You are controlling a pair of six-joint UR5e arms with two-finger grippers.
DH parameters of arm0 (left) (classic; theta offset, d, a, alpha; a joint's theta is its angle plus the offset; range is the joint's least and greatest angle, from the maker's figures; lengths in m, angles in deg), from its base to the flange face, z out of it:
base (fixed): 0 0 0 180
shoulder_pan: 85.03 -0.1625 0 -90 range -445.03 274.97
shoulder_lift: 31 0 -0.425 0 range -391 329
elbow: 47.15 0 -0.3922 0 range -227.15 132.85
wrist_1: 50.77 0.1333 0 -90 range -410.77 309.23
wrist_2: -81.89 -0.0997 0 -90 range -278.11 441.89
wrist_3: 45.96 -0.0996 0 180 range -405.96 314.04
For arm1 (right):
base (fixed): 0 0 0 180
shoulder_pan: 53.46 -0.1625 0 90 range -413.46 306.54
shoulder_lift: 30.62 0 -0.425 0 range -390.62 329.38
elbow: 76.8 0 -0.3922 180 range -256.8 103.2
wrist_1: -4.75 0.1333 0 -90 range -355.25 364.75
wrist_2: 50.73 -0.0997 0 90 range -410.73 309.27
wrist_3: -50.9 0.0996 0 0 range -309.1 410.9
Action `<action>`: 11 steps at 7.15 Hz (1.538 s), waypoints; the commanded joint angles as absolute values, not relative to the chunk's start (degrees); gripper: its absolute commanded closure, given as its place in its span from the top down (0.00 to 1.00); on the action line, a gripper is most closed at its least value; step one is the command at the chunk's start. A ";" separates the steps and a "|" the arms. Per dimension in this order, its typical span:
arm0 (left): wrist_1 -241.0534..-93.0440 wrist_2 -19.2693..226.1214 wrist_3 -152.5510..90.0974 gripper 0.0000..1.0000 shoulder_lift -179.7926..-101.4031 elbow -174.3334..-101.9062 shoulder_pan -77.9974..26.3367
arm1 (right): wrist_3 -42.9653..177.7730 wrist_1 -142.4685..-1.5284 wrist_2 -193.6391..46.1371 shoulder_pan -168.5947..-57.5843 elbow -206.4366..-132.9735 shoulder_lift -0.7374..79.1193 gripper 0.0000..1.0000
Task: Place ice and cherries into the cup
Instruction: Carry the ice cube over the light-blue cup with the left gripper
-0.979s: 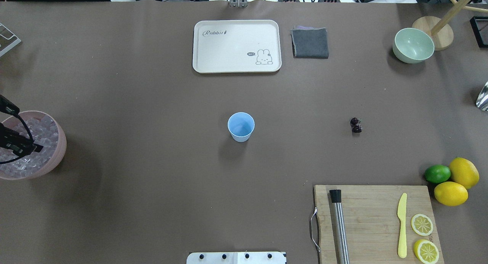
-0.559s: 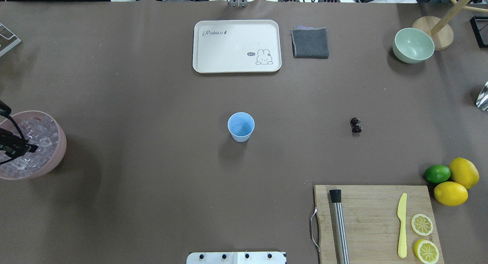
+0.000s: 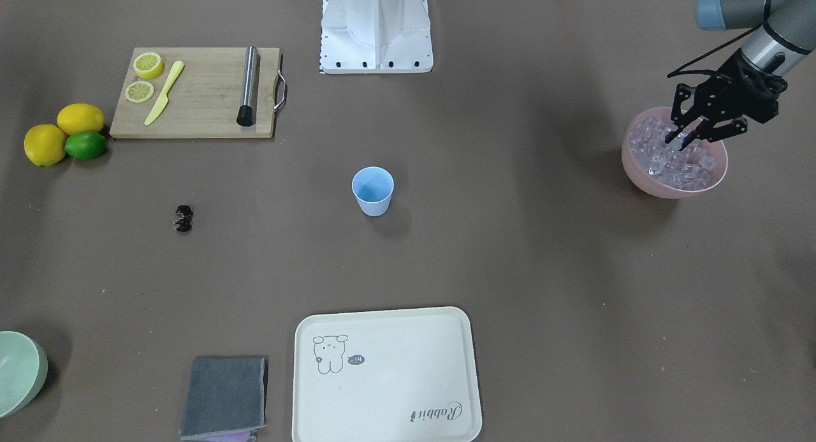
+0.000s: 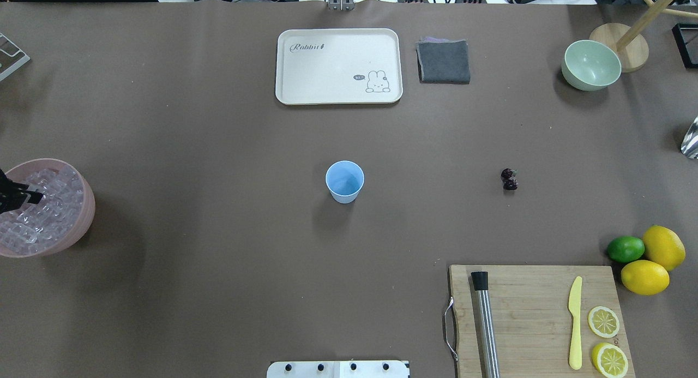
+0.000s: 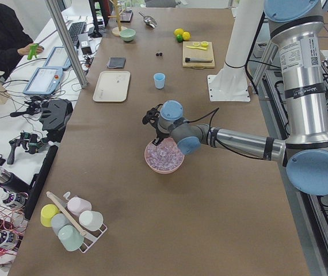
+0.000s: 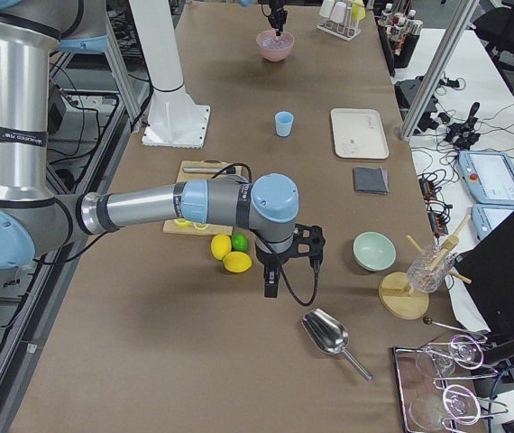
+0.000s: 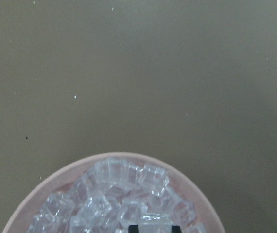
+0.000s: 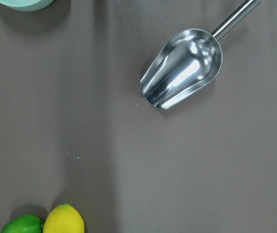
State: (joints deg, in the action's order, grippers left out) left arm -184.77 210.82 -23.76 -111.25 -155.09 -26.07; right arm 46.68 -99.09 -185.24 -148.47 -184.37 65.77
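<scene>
The robot's left gripper will release the cube of ice inside the empty light-blue cup (image 3: 373, 190) at the middle of the table. The ice cube is now just over the pink bowl.
The light-blue cup (image 4: 344, 180) stands upright at the table's middle. The dark cherries (image 4: 509, 179) lie on the table to its right, apart from it. At the far left, clear ice (image 3: 676, 164) fills a pink bowl (image 4: 82, 225). My left gripper (image 3: 677, 142) hangs just over that heap, its fingertips drawn close together around one cube of ice. In the left wrist view the ice (image 7: 124, 194) lies right below. My right gripper (image 6: 270, 287) shows only in the exterior right view, beside the lemons. It is open.
A cream tray (image 4: 338, 66), a grey cloth (image 4: 443, 61) and a pale-green bowl (image 4: 591, 64) sit along the far side. A wooden board (image 4: 534, 318) with a muddler, knife and lemon slices sits front right, next to two lemons and a lime (image 4: 626, 249). A metal scoop (image 8: 182, 68) lies under the right wrist.
My left gripper has drawn back over the pink bowl toward the overhead view's left edge; less of it shows now. Cup and cherries have not moved.
</scene>
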 commanded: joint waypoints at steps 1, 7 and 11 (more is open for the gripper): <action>-177.21 210.92 -20.66 0.00 -122.70 -155.17 -26.05 | 46.68 -98.96 -185.38 -148.47 -183.85 65.98 1.00; -171.71 190.19 8.52 0.00 -151.57 -154.11 -52.51 | 46.68 -98.96 -185.64 -148.47 -183.76 65.98 1.00; -173.02 179.80 8.10 0.00 -153.87 -147.18 -59.01 | 46.68 -98.96 -185.64 -148.47 -183.50 65.54 1.00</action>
